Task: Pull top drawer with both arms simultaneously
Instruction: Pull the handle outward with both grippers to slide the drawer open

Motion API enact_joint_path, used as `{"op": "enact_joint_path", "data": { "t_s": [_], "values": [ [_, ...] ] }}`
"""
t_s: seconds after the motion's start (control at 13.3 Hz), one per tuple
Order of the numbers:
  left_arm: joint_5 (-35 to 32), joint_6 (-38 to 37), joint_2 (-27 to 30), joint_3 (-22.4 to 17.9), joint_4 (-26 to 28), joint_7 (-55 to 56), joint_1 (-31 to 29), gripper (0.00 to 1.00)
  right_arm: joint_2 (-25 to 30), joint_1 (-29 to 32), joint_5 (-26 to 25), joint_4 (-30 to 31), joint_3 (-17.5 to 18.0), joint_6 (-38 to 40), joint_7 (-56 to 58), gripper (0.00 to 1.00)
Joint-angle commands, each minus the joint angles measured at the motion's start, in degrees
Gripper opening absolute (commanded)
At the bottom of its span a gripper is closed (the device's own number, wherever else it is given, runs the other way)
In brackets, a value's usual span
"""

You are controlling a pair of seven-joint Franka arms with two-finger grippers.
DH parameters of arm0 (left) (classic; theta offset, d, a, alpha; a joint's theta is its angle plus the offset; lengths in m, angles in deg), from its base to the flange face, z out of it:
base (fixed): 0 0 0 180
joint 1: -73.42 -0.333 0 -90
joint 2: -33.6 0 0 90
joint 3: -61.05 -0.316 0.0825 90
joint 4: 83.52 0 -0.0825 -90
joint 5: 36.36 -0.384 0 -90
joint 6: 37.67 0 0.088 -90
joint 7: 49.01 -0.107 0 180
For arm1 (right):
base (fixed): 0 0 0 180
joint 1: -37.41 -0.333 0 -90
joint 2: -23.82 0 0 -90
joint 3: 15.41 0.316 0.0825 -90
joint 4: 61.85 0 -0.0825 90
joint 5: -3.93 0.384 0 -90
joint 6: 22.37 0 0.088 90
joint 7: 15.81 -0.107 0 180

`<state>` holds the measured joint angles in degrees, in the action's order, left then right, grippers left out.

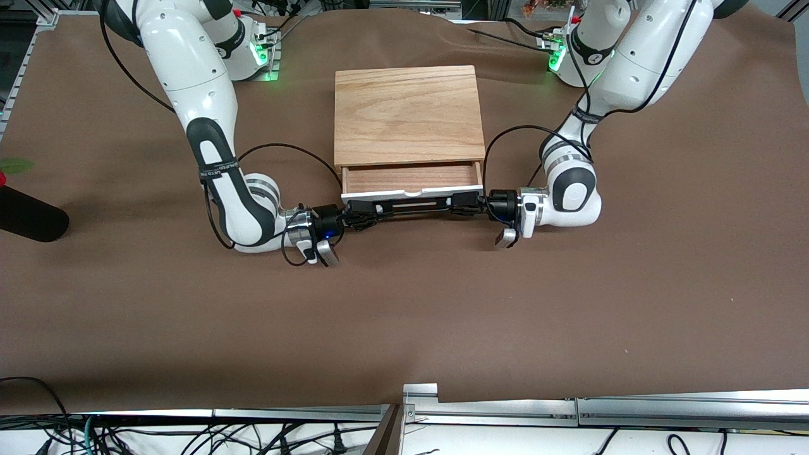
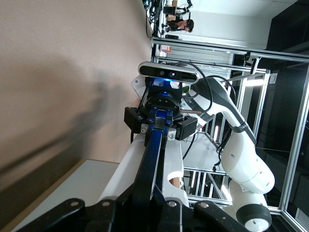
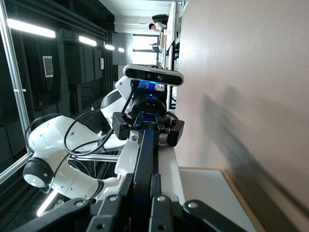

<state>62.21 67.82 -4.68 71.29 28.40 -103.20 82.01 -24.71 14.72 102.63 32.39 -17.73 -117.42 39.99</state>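
My left gripper is going to release the bar handle. It will do so over the brown cloth (image 1: 422,239) just past the grippers, toward the aluminium rail.
The light-oak cabinet (image 1: 407,114) stands mid-table, and its top drawer (image 1: 411,179) is pulled partly out, showing a reddish-brown inside above a white front panel (image 1: 411,194). A thin black bar handle (image 1: 414,205) runs across that panel. My right gripper (image 1: 373,209) is shut on the handle at the end toward the right arm. My left gripper (image 1: 462,202) is shut on its other end. In the left wrist view the left gripper (image 2: 149,191) clamps the handle (image 2: 153,154), with the right gripper (image 2: 160,122) facing it. In the right wrist view the right gripper (image 3: 143,176) clamps the handle (image 3: 144,154).
A black cylinder (image 1: 28,218) and a green leaf (image 1: 16,165) lie at the table's edge on the right arm's end. An aluminium rail (image 1: 569,407) borders the table edge nearest the camera. Brown cloth (image 1: 404,316) covers the table.
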Motion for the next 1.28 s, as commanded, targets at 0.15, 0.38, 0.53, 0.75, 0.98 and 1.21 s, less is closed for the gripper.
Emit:
{"op": "enact_joint_path", "data": {
  "t_s": [0.15,0.38,0.53,0.75,0.98,1.21],
  "values": [
    [-6.28,0.25,-3.21,-5.14,-3.72,9.00,-0.60,0.00,-2.35,5.46,2.03,-7.75,-0.22,1.89,-3.93,0.10],
    [-7.95,0.25,-4.18,-5.67,-6.01,13.74,-0.51,0.00,-3.32,6.25,2.03,-10.13,-0.23,1.37,-5.69,0.10],
    [-7.95,0.34,-4.79,-6.19,-7.15,15.25,-0.51,0.00,-3.76,6.69,1.94,-11.10,-0.23,1.28,-6.05,0.10],
    [-8.04,0.25,-5.67,-6.63,-8.91,17.44,-0.51,0.00,-4.55,7.48,1.94,-12.94,-0.31,1.02,-6.84,0.10],
    [-8.04,0.25,-6.63,-7.42,-10.76,18.42,-0.42,0.00,-5.34,7.75,2.03,-14.26,-0.23,0.58,-6.84,0.10],
    [-7.95,0.34,-6.99,-7.43,-11.03,18.51,-0.42,0.00,-5.26,7.75,1.94,-14.26,-0.23,0.75,-6.75,0.30]
  ]
}}
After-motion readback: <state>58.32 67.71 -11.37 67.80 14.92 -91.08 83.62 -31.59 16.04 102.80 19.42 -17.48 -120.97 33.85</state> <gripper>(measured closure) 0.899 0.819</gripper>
